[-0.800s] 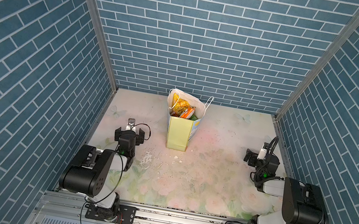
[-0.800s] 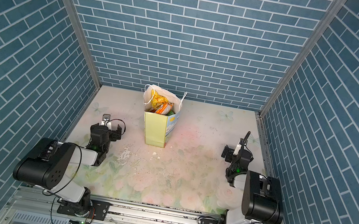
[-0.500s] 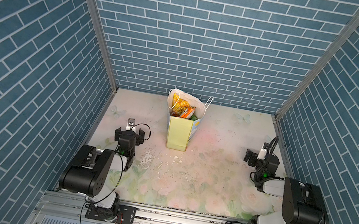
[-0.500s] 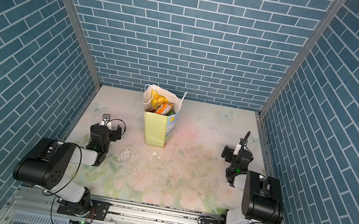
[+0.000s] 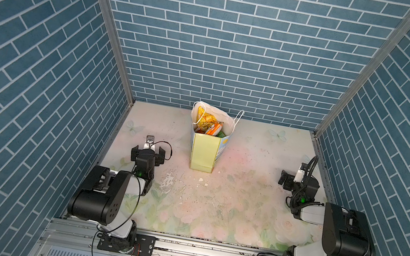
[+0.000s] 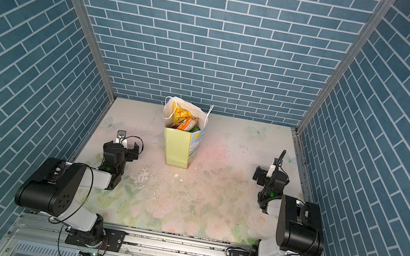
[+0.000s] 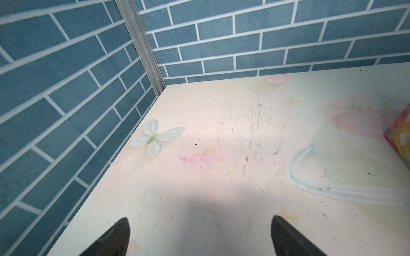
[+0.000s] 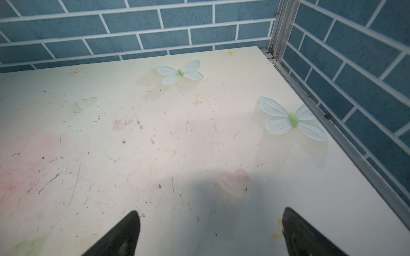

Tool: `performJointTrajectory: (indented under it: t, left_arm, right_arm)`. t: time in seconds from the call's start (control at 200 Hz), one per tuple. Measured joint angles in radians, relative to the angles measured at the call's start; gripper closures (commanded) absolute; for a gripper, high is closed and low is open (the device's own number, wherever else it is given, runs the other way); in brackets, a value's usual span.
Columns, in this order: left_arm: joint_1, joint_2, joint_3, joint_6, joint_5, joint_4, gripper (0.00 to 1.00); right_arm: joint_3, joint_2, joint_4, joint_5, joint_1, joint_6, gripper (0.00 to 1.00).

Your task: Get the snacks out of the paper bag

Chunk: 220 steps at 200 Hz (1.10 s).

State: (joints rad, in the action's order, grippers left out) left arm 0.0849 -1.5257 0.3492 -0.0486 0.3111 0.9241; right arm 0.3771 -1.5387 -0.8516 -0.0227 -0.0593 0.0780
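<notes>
The robot's left gripper will pull the paper bag to the left by closing on the top edge (image 5: 193,116) of the bag, on the side beside the yellow-orange packet.
The paper bag (image 5: 204,151) (image 6: 178,149) stands upright at the back middle of the floral table, mouth open, white cord handles up. Inside it lie the snacks (image 5: 208,125) (image 6: 184,120): a yellow-orange packet on top, orange ones beside it, a bit of green at the rim. My left gripper (image 5: 149,149) (image 6: 122,148) (image 7: 199,221) hovers above the table to the bag's left, open and empty. My right gripper (image 5: 298,179) (image 6: 269,175) (image 8: 210,213) sits near the right wall, open and empty. One lower corner of the bag (image 7: 399,137) shows in the left wrist view.
Blue brick walls close in the back and both sides. White crumbs (image 5: 168,182) lie on the table between the left arm and the bag. A metal rail (image 5: 205,251) runs along the front edge, carrying both arm bases.
</notes>
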Motion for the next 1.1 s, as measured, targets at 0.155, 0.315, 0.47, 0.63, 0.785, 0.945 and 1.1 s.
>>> performJointTrajectory:
  t: [0.155, 0.315, 0.47, 0.63, 0.785, 0.945, 1.1]
  left_arm:
    - [0.0, 0.0, 0.0, 0.0, -0.002, 0.0, 0.0]
    - [0.0, 0.0, 0.0, 0.0, -0.002, 0.0, 0.0]
    - [0.0, 0.0, 0.0, 0.0, -0.002, 0.0, 0.01]
    - [0.0, 0.0, 0.0, 0.0, -0.002, 0.0, 0.0]
    - [0.0, 0.0, 0.0, 0.0, -0.002, 0.0, 0.0]
    - [0.0, 0.002, 0.003, 0.003, 0.006, -0.011, 0.0]
    - [0.023, 0.068, 0.033, 0.004, 0.064, -0.139, 0.0]
  right_arm:
    - [0.0, 0.0, 0.0, 0.0, 0.0, 0.0, 0.01]
    - [0.0, 0.0, 0.0, 0.0, 0.0, 0.0, 0.01]
    - [0.0, 0.0, 0.0, -0.001, 0.0, 0.0, 0.01]
    - [0.0, 0.0, 0.001, 0.0, 0.0, 0.0, 0.01]
    - [0.0, 0.0, 0.003, 0.0, 0.0, 0.0, 0.01]
    - [0.007, 0.002, 0.023, 0.0, 0.0, 0.0, 0.01]
    - [0.039, 0.087, 0.132, 0.003, 0.01, -0.007, 0.01]
